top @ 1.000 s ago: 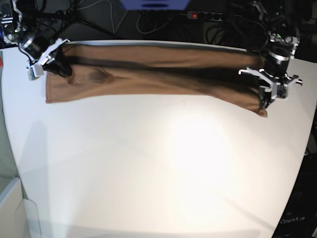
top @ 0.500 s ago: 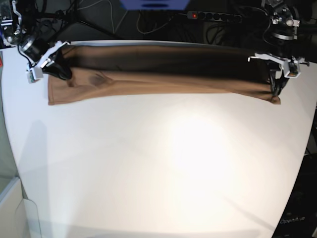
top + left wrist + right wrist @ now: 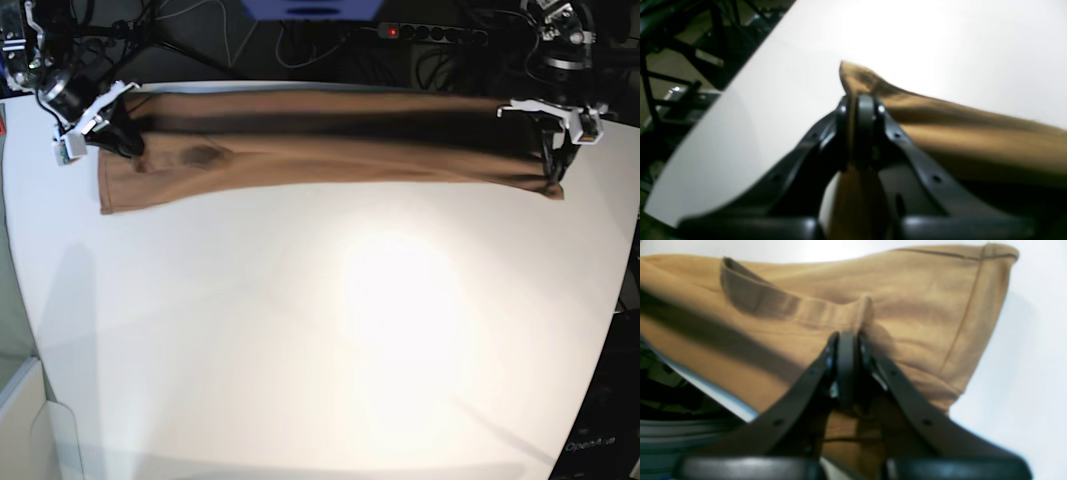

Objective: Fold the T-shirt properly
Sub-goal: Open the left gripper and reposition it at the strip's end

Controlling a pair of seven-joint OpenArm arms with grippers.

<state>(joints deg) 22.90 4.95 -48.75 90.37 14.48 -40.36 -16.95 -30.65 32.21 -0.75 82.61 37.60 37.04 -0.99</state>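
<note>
The T-shirt's corner lies free while my right gripper holds just the T-shirt's upper fold, so I should open that gripper and take the cloth nearer that corner (image 3: 936,320).
The tan-brown T-shirt (image 3: 320,150) is drawn out in a long band along the far side of the white table (image 3: 320,330). At the band's left end in the base view, my right gripper (image 3: 128,142) is shut on the cloth. The right wrist view shows its jaws (image 3: 848,336) pinching a fold of the T-shirt (image 3: 923,306) near a hemmed corner (image 3: 753,296). At the other end my left gripper (image 3: 552,172) is shut on a corner of the T-shirt (image 3: 973,140), with the closed left gripper (image 3: 858,103) close above the table (image 3: 773,116).
The table's far edge runs just behind the shirt, with a power strip (image 3: 430,32) and cables beyond it. Dark frame bars (image 3: 680,66) lie past the table's curved side edge. A white box (image 3: 40,430) stands at the near left corner.
My left gripper has pulled its end of the shirt outward and toward the far edge, so the band now lies straighter and tauter. My right gripper has barely moved.
</note>
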